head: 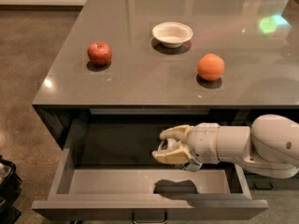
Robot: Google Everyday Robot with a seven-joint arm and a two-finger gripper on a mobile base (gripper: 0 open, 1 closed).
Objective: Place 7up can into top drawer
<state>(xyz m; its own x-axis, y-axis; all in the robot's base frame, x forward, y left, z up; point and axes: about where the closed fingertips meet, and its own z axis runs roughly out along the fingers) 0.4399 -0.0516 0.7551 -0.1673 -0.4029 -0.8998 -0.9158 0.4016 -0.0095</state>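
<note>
The robot's gripper will release the 7up can, now held above the drawer floor, on the bottom of the drawer, toward the drawer's side (197,176) under the robot's arm.
The top drawer (140,203) is pulled out below the countertop, with grey inner walls and a small metal handle (148,216) on its front. My gripper (164,146) reaches in from the right and hovers above the drawer floor, near its middle. Its cream fingers (174,132) are closed around the 7up can (161,147). Only a small pale silver sliver of the can shows between them. The gripper's shadow (175,186) lies on the drawer floor below.
On the grey countertop (140,85) are a red apple (99,53) at the left, a white bowl (172,33) at the back middle and an orange (210,66) at the right. A dark object (7,185) stands on the floor at the lower left.
</note>
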